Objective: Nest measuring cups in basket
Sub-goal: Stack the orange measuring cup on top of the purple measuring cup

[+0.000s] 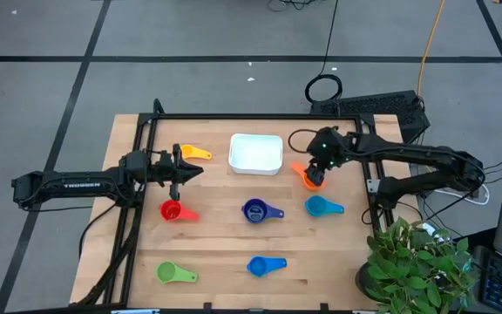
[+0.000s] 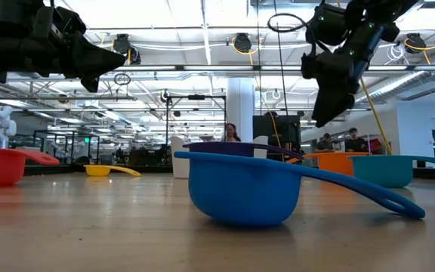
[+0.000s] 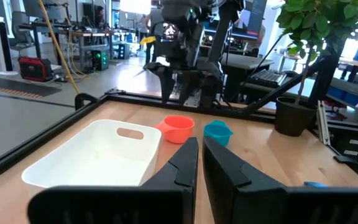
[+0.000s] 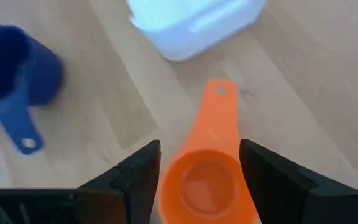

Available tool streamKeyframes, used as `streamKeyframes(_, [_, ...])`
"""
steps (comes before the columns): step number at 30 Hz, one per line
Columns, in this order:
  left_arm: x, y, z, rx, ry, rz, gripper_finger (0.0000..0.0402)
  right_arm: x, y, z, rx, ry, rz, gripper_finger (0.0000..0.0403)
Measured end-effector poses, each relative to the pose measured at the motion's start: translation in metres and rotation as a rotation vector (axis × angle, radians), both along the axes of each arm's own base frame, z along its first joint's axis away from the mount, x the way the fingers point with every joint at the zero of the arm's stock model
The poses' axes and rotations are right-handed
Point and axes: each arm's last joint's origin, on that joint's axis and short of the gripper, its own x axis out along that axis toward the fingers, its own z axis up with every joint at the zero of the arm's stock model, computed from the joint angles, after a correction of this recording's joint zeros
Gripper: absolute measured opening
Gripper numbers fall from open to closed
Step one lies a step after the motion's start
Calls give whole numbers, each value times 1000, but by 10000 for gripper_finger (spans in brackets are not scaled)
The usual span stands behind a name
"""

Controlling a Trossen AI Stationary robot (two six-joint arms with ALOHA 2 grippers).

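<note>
My right gripper will grip the orange measuring cup's rim [image 1: 321, 181] [image 4: 248, 204] on the side facing away from the navy cup, leaving the orange cup's handle free.
My right gripper [image 1: 315, 180] hangs open, slanting down over the orange measuring cup [image 4: 207, 180]. The cup's bowl sits on the table [image 1: 216, 244], and the fingers hang open above it without touching. The handle points toward the white basket [image 1: 255, 153], which stands at the table's far middle with nothing in it. My left gripper [image 1: 197, 170] is shut and level above the table's left part, beside the yellow cup [image 1: 196, 153]. The red [image 1: 174, 210], navy [image 1: 258, 210], teal [image 1: 321, 207], blue [image 1: 262, 266] and green [image 1: 172, 273] cups rest apart on the wood.
A black frame [image 1: 234, 117] runs along the table's far and left edges. A potted plant [image 1: 412, 262] stands at the near right corner. Beyond the near right corner lies a keyboard [image 1: 382, 106]. Bare wood shows between the cups.
</note>
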Motion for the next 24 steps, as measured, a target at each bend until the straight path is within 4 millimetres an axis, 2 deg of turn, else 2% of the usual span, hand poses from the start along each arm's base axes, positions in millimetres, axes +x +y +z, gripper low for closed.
streamKeyframes(13, [0,0,0,-2,0,0,28,-15,5,-30,57,114,-84,210])
streamKeyframes(17, [0,0,0,-2,0,0,28,-21,6,-33,35,187,-107,210])
streamKeyframes(24, [0,0,0,0,0,0,28,-21,6,-33,26,194,-123,210])
